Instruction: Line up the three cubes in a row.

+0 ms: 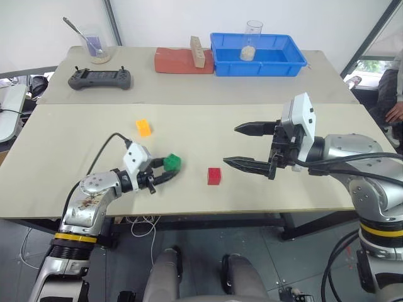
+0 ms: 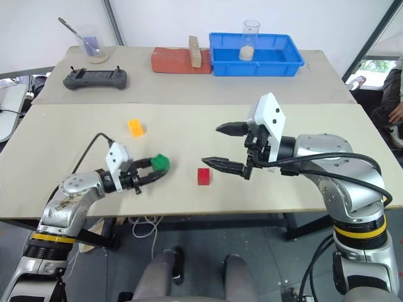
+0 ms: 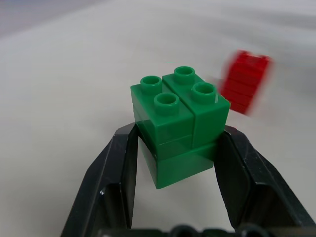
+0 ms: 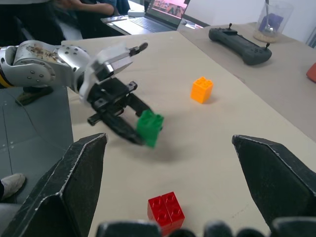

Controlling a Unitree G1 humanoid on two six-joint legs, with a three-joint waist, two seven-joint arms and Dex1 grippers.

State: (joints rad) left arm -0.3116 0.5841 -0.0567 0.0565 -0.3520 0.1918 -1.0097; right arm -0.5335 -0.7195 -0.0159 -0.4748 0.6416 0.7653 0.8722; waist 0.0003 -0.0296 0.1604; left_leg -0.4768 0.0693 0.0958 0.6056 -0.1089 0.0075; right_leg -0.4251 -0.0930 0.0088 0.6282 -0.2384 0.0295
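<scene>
Next, my left gripper lets go of the green cube on the bare table (image 1: pixel 174 173) beside the red cube, with a small gap between them.
My left gripper (image 1: pixel 167 170) is shut on the green cube (image 1: pixel 172 163), holding it just above the table; the left wrist view shows the cube (image 3: pixel 180 126) pinched between both fingers (image 3: pixel 111 182), studs up. The red cube (image 1: pixel 214 176) sits on the table to the right of it, near the front edge. The orange-yellow cube (image 1: pixel 143 128) rests farther back on the left. My right gripper (image 1: pixel 247 146) hovers open above the table to the right of the red cube, fingers pointing left. In the right wrist view, the red cube (image 4: pixel 166 211) lies between its wide fingers.
At the back stand a blue bin (image 1: pixel 258 55) with a clear cup (image 1: pixel 252 39), a red-brown slab (image 1: pixel 182 61) with a tan wooden block (image 1: pixel 197 50), a black controller (image 1: pixel 100 78) and a glass with a spoon (image 1: pixel 96 45). A person sits at the far right (image 1: pixel 393 94).
</scene>
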